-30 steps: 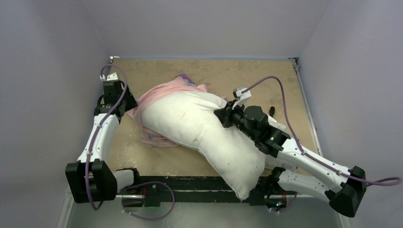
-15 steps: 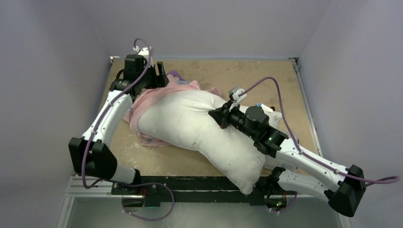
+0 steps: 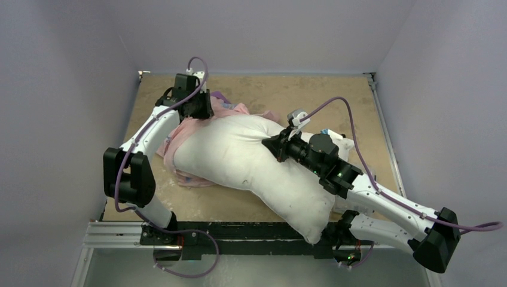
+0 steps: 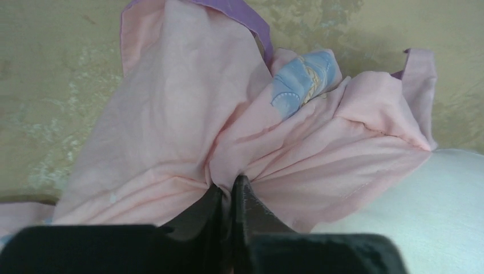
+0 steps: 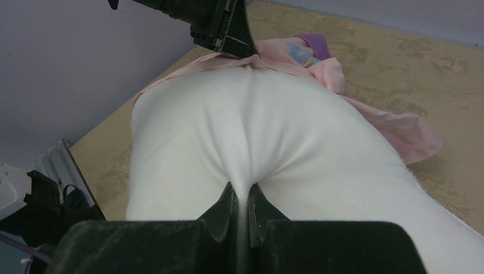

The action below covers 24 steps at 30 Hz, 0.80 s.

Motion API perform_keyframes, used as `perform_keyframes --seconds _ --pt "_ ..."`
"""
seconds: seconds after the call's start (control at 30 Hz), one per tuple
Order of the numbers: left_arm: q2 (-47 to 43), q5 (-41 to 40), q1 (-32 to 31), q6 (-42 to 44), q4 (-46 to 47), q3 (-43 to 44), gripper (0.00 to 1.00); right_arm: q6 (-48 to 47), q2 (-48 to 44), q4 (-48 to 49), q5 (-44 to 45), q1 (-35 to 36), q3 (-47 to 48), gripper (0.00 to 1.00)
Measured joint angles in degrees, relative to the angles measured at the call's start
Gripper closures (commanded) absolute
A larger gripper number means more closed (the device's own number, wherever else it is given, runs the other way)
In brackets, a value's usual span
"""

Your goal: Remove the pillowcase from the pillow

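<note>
The white pillow will go down on the middle of the tan table (image 3: 259, 128), near the back panel, as I set it there with my right gripper.
The plump white pillow (image 3: 251, 161) lies slantwise across the table, from the far left toward the near edge. The pale pink pillowcase (image 3: 179, 134) is bunched around its far left end, with a purple edge and a blue print showing (image 4: 302, 77). My left gripper (image 3: 200, 115) is shut on a fold of the pillowcase (image 4: 228, 187) beside the pillow's end. My right gripper (image 3: 267, 143) is shut on a pinch of the pillow's cloth (image 5: 242, 191) near its middle. In the right wrist view the left gripper (image 5: 234, 45) stands over the pillow's far end.
The table (image 3: 287, 95) is tan and worn, walled by lilac panels at the back and both sides. A metal rail (image 3: 239, 230) runs along the near edge by the arm bases. Purple cables loop above both wrists.
My left arm has swung from the left edge inward to the far end of the pillow and shut on the pink pillowcase. The right gripper and pillow have shifted slightly.
</note>
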Motion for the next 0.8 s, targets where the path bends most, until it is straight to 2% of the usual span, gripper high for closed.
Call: perform_keyframes --seconds 0.1,0.23,0.33,0.5,0.67,0.8 --pt "-0.50 -1.95 0.92 -0.42 0.00 -0.79 1.00 -0.02 0.00 -0.04 0.17 0.00 0.00 1.00" --pt "-3.26 -3.10 5.77 -2.62 1.25 -3.76 1.00 0.07 -1.68 -1.27 0.33 0.02 -0.13 1.00" --pt "-4.79 -6.49 11.61 -3.82 0.94 -5.62 1.00 0.07 -7.23 -2.01 0.35 0.17 -1.49 1.00" --pt "-5.14 -14.21 16.65 -4.28 0.04 -6.36 1.00 0.46 -16.39 -2.60 1.88 0.17 -1.86 1.00" --pt "-5.14 -21.53 21.53 -4.52 0.55 -6.40 1.00 1.62 -21.24 -2.54 7.82 0.17 -1.84 1.00" --pt "-5.97 -25.49 24.44 -5.33 1.36 -7.23 1.00 3.80 -21.79 -6.10 16.26 0.11 -1.77 1.00"
